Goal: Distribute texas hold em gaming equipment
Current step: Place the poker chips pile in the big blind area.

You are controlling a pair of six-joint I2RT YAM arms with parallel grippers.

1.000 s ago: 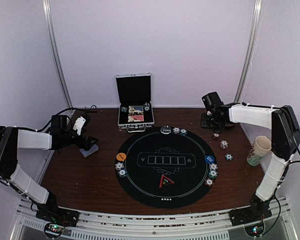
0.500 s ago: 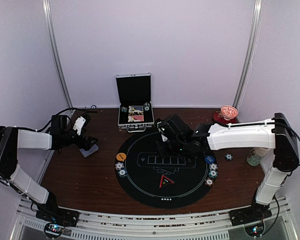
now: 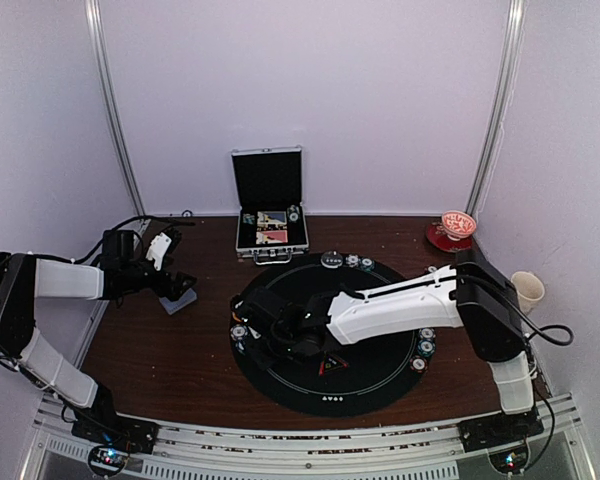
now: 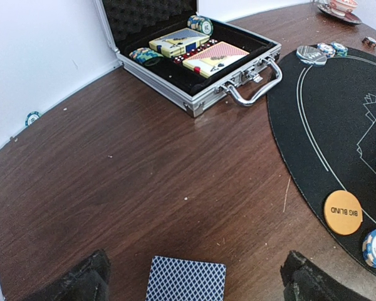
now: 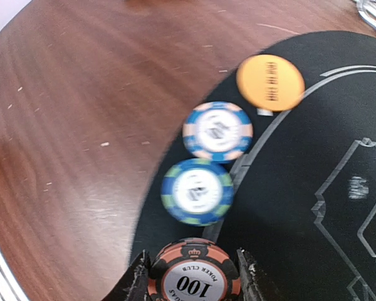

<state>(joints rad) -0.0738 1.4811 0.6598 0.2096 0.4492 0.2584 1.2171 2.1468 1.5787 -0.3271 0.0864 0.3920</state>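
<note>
The red-and-black poker chip will lie on the mat, just this side of the blue-green chip (image 3: 249, 364) (image 5: 169, 261), when my right gripper releases it.
My right gripper (image 5: 193, 281) is shut on a red-and-black poker chip (image 5: 194, 260) marked 100, low over the left edge of the round black mat (image 3: 330, 385). Just ahead of it a blue-green chip (image 5: 197, 191), a pink-blue chip (image 5: 217, 130) and an orange button disc (image 5: 270, 82) lie on the mat. From above, that gripper (image 3: 270, 325) hangs beside those chips (image 3: 240, 333). My left gripper (image 4: 197, 285) stands wide open over the wooden table, left of the mat. A blue-backed deck of cards (image 4: 187, 279) lies flat between its fingers, untouched.
The open silver case (image 4: 200, 94) with card decks and chips stands at the back. More chips sit at the mat's far edge (image 3: 352, 261) and right edge (image 3: 425, 340). A paper cup (image 3: 528, 290) and a red dish (image 3: 458, 228) are at the right. One chip (image 4: 32, 118) lies by the wall.
My right arm has swung from the table's back right corner across the mat to its left edge. The left arm has not moved.
</note>
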